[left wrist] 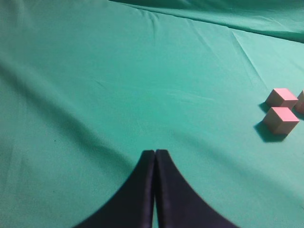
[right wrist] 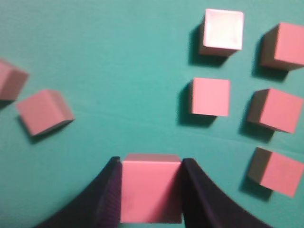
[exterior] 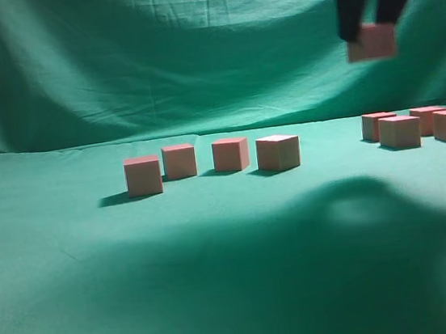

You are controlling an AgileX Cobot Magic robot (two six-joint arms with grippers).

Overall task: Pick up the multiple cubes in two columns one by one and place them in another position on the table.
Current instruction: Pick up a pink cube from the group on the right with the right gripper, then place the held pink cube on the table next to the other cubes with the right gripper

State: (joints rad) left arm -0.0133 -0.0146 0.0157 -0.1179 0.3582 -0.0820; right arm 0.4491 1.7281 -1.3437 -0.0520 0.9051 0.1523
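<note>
My right gripper should release the pinkish-red cube in front of the row's cube farthest from the group (exterior: 163,183).
My right gripper (exterior: 371,35) is shut on a pinkish-red cube (exterior: 373,41) and holds it high above the green table (exterior: 237,279) at the upper right; it also shows in the right wrist view (right wrist: 151,190). Several cubes (exterior: 143,176) stand in a row at the table's middle. More cubes (exterior: 399,131) are grouped at the right, seen from above as two columns (right wrist: 210,97) in the right wrist view. My left gripper (left wrist: 155,153) is shut and empty over bare cloth, with three cubes (left wrist: 280,119) to its right.
A draped green cloth backdrop (exterior: 192,48) hangs behind the table. A broad arm shadow lies across the front of the table (exterior: 336,226). Two cubes (right wrist: 43,111) lie at the left of the right wrist view.
</note>
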